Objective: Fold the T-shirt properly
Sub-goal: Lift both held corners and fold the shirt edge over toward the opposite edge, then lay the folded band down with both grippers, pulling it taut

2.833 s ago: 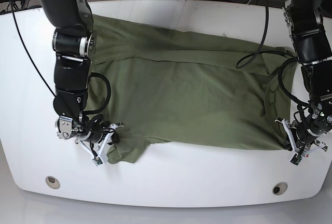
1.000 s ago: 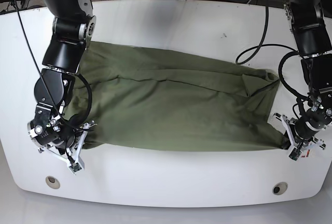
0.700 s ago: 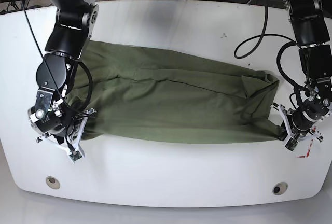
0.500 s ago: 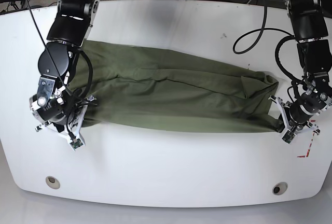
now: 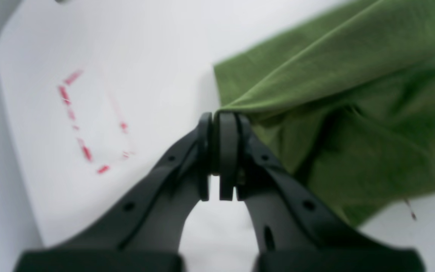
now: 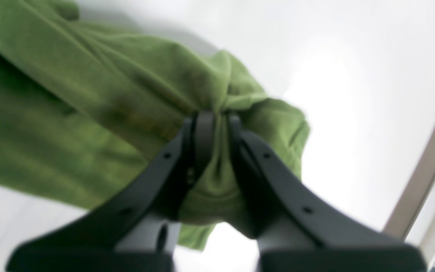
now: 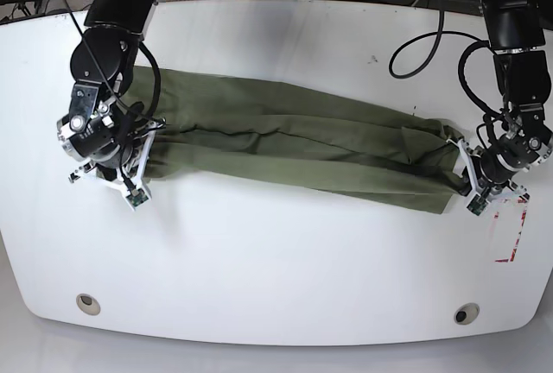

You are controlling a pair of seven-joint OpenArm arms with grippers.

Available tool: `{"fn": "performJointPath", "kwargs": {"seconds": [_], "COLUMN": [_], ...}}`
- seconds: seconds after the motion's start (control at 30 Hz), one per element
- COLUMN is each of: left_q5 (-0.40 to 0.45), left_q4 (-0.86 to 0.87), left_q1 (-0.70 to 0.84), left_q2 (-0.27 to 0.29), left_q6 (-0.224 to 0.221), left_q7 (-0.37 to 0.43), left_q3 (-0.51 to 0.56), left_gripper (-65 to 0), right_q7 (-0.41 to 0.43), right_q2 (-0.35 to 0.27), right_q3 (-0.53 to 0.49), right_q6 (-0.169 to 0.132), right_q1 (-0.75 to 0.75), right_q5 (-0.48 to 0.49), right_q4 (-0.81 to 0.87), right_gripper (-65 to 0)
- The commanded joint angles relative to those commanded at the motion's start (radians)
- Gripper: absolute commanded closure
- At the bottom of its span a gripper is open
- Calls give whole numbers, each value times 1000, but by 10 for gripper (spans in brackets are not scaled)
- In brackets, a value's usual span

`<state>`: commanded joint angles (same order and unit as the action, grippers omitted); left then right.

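My right gripper grips a crumpled heap at the T-shirt's end; it should open and grab the fold of cloth point(image 6: 222, 77) close by before straightening the cloth.
The olive-green T-shirt point(image 7: 294, 148) lies across the white table as a long narrow band, folded over along its length. My left gripper point(image 7: 473, 185) is shut on the shirt's corner at the base view's right end; in the left wrist view the gripper point(image 5: 219, 128) pinches a folded edge of the shirt point(image 5: 334, 94). My right gripper point(image 7: 138, 185) is shut on the shirt's near edge at the base view's left end; in the right wrist view the gripper point(image 6: 213, 124) clamps a bunch of the shirt's cloth point(image 6: 127, 94). The neck and label are hidden.
A red dashed mark point(image 7: 510, 235) is on the table point(image 7: 285, 252) near my left gripper; it also shows in the left wrist view point(image 5: 85, 124). Two round holes point(image 7: 86, 302) point(image 7: 467, 313) sit near the front edge. Cables hang behind the table.
Both grippers have carried the shirt's near edge away from the front edge toward the back. The shirt has gone from a wide spread to a narrow folded band.
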<state>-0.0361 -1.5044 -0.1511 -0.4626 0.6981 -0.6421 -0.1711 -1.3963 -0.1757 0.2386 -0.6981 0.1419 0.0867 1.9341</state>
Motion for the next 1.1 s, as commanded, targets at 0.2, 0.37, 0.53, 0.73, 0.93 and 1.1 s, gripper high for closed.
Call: {"fn": "performJointPath", "kwargs": {"seconds": [0.2,0.37,0.53,0.73,0.93,1.1], "left_q5": [0,2,2,-2,-2,-6], "left_q4": [-31,-12,-9,-11,-51,-118], "left_q1": [74,86,87,81,81,81], "left_q2": [0,0,0,2,3,6], "left_q6": [0,0,0,0,0,0], "left_q7": [0,-2,-69,-184,-193,-195], "left_q3": [-2,2,3,3,2,0], "left_gripper": [0,0,0,-117,-285,-332], "right_q7": [0,0,0,0,0,0], "right_q2": [8,40,63,74,112,137], "right_q3": [44,49,49,49,49,54], "right_q6": [0,0,0,0,0,0], "right_q1": [-72,-104,-152,-169,-169,-153], "right_q5": [0,0,-2,0,0,41], "right_q4": [17,14,14,17,55,87], "right_gripper": [-41,-41,-87,-314,-477,-490]}}
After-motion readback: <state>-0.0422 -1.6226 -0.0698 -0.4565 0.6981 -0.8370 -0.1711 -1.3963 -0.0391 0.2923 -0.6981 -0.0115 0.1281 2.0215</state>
